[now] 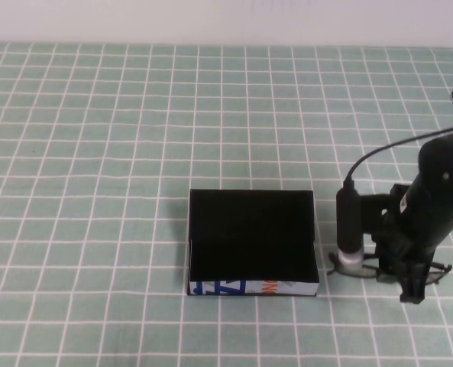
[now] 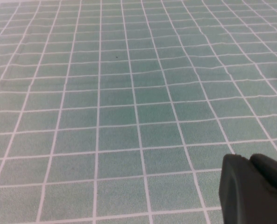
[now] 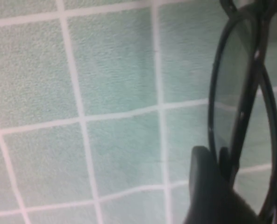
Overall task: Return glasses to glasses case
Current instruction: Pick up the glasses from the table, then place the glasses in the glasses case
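Note:
The glasses will go inside the black glasses case (image 1: pixel 252 262), just behind its white printed side, where my right gripper will let go of them.
The glasses case (image 1: pixel 253 233) is a black box in the middle of the table, with its white printed side facing the near edge. Its top looks all black and I cannot tell the lid from the inside. The glasses (image 1: pixel 442 269) are held just above the cloth right of the case, mostly hidden under my right arm. My right gripper (image 1: pixel 412 290) is lowered onto them. In the right wrist view my right gripper (image 3: pixel 218 156) is shut on the thin dark frame beside a tinted lens (image 3: pixel 236 84). My left gripper (image 2: pixel 250 161) is shut and empty over bare cloth.
A green cloth with a white grid (image 1: pixel 96 153) covers the whole table. The right arm's wrist camera (image 1: pixel 350 229) hangs between the case and the gripper. A pale wall (image 1: pixel 226 19) runs along the far edge.

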Controlling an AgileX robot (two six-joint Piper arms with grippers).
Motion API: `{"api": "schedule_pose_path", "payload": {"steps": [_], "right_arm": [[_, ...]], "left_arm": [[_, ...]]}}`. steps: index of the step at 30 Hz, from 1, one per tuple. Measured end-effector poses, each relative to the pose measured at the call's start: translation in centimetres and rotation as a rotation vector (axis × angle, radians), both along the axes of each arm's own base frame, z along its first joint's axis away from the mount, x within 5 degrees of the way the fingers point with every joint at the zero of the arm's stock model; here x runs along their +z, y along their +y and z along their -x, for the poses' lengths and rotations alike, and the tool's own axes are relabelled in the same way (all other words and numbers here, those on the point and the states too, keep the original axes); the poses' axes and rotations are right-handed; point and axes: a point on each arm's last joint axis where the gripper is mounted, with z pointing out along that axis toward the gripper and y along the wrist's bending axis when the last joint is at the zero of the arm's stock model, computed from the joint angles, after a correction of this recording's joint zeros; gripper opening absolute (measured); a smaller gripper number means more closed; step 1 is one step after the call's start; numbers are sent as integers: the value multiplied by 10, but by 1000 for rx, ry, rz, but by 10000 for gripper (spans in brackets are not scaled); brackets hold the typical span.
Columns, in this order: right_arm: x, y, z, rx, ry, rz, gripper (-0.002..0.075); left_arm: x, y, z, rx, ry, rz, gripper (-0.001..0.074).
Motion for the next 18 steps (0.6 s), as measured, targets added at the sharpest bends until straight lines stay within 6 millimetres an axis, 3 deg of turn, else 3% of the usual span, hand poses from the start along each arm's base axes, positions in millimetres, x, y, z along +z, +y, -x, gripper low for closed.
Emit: {"api": "schedule_pose_path", "payload": {"steps": [11, 18], "right_arm": [[48, 1, 16, -51, -95, -137, 257], [66, 7, 25, -67, -124, -223, 257]], "left_arm": [[0, 0, 0, 0, 0, 0, -2], [0, 0, 0, 0, 0, 0, -2]]}}
